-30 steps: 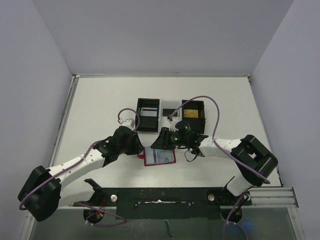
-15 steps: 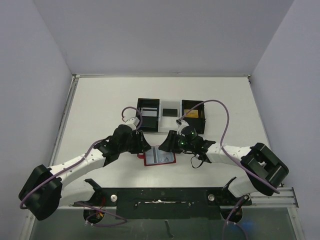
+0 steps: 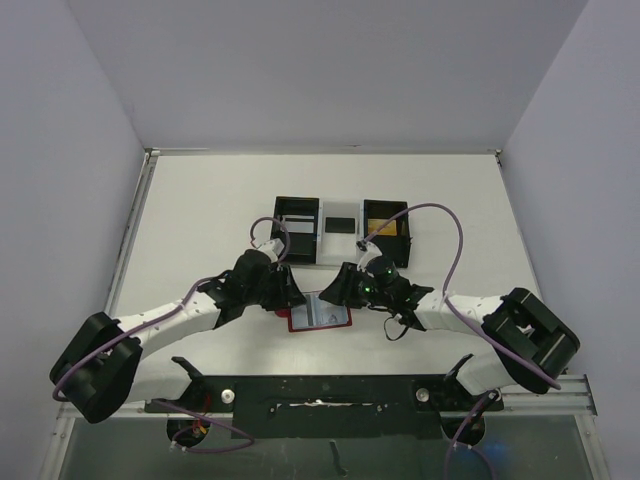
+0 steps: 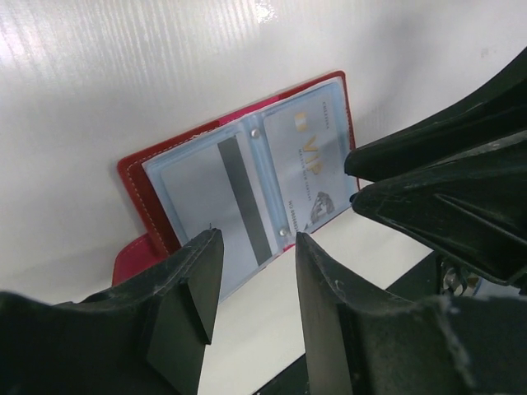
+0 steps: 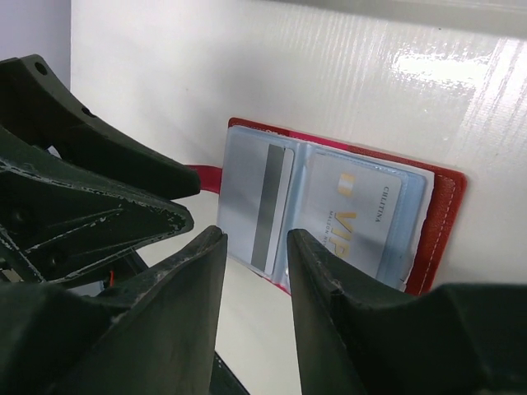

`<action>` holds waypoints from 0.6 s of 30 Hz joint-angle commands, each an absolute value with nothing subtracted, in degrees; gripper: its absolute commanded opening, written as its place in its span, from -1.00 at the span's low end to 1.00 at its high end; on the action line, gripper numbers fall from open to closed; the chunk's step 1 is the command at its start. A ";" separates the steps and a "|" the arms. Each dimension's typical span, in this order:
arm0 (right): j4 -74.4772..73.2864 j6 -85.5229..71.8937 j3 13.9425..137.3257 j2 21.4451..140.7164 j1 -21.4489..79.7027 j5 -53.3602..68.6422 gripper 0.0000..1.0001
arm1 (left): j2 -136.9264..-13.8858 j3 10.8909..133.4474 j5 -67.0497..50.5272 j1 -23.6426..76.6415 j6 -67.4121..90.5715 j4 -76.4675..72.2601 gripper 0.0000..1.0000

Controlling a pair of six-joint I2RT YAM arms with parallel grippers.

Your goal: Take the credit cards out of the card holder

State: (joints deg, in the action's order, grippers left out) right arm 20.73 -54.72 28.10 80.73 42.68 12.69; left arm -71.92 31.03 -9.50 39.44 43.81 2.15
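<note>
My left fingers are over the striped card's sleeve and should pinch the clear sleeve's outer edge to steady it for my right gripper.
The card holder point(image 3: 325, 318) lies open and flat on the table, red with clear sleeves. Two credit cards sit in its sleeves: a pale one with a dark stripe point(image 4: 233, 202) and a pale VIP card point(image 4: 310, 163). They also show in the right wrist view as the striped card point(image 5: 262, 200) and the VIP card point(image 5: 356, 218). My left gripper point(image 3: 294, 297) hovers at the holder's left edge, open and empty point(image 4: 257, 262). My right gripper point(image 3: 332, 290) hovers near the holder's middle, open and empty point(image 5: 257, 262). The two grippers face each other closely.
A three-compartment tray point(image 3: 341, 240) stands just beyond the holder. A gold card point(image 3: 380, 227) lies in its right bin and a black card point(image 3: 341, 224) in its middle bin. Purple cables loop over both wrists.
My right gripper has moved right, toward the holder's right edge. My left gripper's jaws have spread wider and shifted slightly right.
</note>
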 commanded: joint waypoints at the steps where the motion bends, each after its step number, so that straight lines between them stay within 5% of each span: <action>1: 23.49 -56.34 30.04 81.15 42.19 12.11 -0.27 | -72.25 32.63 -11.96 39.64 46.01 -3.63 -0.20; 18: 22.93 -56.53 34.07 87.08 43.33 15.78 -0.43 | -76.58 33.31 -8.79 39.73 44.22 1.95 -0.37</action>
State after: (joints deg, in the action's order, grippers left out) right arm 20.51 -56.42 30.52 85.38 42.72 13.56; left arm -75.77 31.03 -10.24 39.44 46.09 1.32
